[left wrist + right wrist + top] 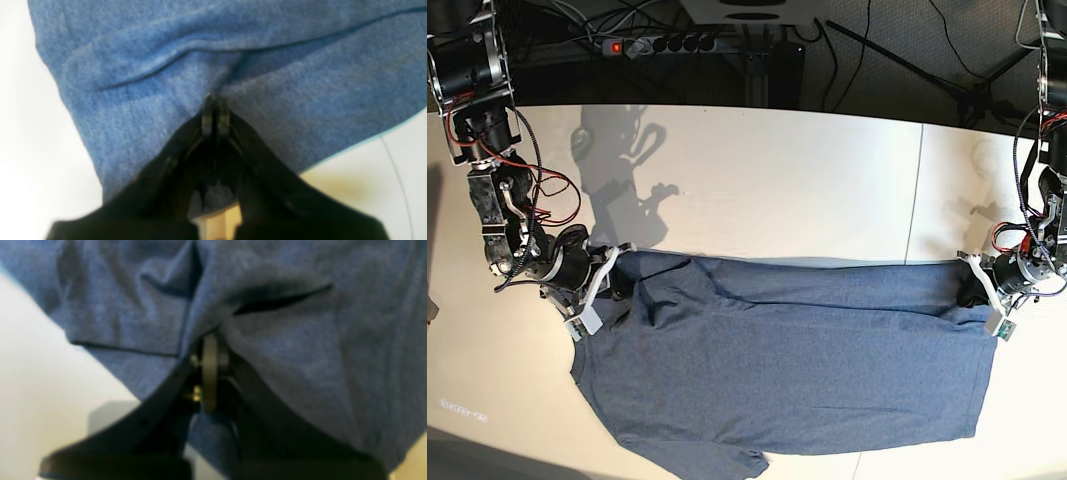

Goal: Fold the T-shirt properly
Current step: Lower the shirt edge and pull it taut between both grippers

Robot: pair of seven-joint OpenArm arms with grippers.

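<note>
The robot's left gripper should release the T-shirt's corner on the bare white table (960,165) close to the table edge nearest the robot.
The slate-blue T-shirt (797,370) lies spread across the front of the white table (777,180), plain side up, with no lettering showing. Its far edge is pulled taut between both grippers. My left gripper (975,285) is at the shirt's right far corner, shut on the cloth. In the left wrist view its fingertips (215,111) pinch the blue fabric (200,50). My right gripper (617,280) is at the shirt's left far corner near a sleeve, shut on the cloth. In the right wrist view its jaws (210,350) grip bunched fabric (300,356).
A power strip (662,44) and cables lie behind the table's far edge. A table seam (917,190) runs front to back on the right. The shirt's near sleeve, at the front left, reaches the front edge of the view.
</note>
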